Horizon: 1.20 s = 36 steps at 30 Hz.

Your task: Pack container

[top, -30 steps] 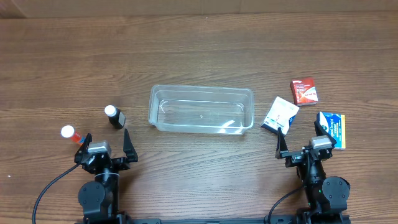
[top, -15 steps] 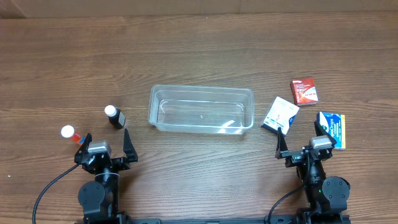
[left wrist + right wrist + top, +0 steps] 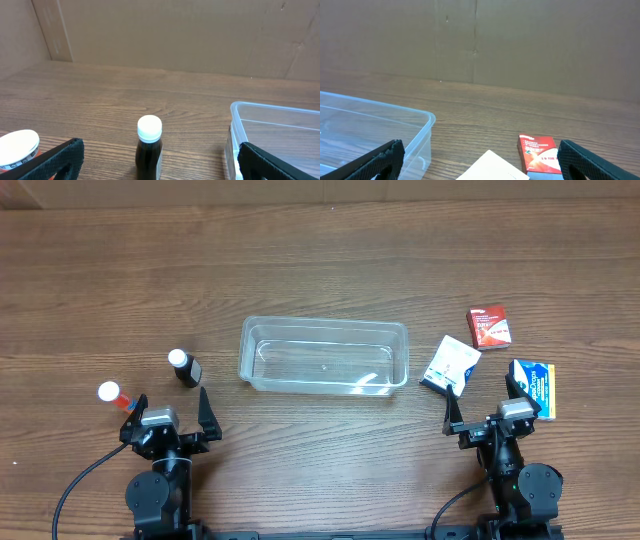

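Observation:
The robot's left gripper needs to next move to the dark bottle beside the clear plastic container and close on the dark bottle's white cap point(image 3: 177, 358) point(image 3: 149, 128).
The clear plastic container point(image 3: 323, 357) stands empty at mid-table; its corner shows in the left wrist view point(image 3: 270, 131) and in the right wrist view point(image 3: 375, 132). A dark bottle with a white cap point(image 3: 184, 367) stands left of it and shows in the left wrist view point(image 3: 149, 147). A white-capped red bottle point(image 3: 112, 394) stands further left. A white box point(image 3: 450, 364), a red box point(image 3: 490, 326) and a blue box point(image 3: 533, 388) lie at the right. My left gripper point(image 3: 166, 404) is open and empty near the front edge. My right gripper point(image 3: 484, 400) is open and empty.
A brown cardboard wall point(image 3: 165, 35) stands along the table's far side. The red box point(image 3: 538, 155) and white box point(image 3: 492, 170) lie just ahead of my right fingers.

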Tool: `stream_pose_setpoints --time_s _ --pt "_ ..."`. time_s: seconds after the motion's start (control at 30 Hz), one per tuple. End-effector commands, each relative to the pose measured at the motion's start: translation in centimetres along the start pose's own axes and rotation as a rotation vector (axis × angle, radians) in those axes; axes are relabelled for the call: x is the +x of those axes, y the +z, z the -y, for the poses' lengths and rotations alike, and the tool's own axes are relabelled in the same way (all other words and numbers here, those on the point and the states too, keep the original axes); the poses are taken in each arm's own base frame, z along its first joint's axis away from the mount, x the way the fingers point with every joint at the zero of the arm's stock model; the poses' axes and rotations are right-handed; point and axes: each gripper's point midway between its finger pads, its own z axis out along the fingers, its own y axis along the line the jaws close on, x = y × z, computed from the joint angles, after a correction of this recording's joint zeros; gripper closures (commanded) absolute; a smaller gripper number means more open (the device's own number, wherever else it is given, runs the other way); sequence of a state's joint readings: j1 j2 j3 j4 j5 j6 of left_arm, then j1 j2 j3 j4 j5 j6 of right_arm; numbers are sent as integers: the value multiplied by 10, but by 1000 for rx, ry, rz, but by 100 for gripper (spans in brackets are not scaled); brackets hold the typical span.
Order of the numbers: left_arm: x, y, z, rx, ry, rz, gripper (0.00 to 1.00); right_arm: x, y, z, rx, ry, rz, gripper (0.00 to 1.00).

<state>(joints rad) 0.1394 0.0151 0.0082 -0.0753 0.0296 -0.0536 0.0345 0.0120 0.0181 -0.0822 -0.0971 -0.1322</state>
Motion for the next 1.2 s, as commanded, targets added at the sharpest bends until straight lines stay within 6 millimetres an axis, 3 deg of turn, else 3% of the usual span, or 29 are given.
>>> stream_pose_setpoints --time_s 0.0,1.03,1.17 --pt "0 0 -3 -14 -14 7 0 1 0 -1 -2 -4 5 0" --pt "-1 0 -3 -11 -15 8 0 1 0 -1 -3 -3 5 0" --pt "-1 0 -3 -11 -15 7 0 1 0 -1 -6 83 7 0"
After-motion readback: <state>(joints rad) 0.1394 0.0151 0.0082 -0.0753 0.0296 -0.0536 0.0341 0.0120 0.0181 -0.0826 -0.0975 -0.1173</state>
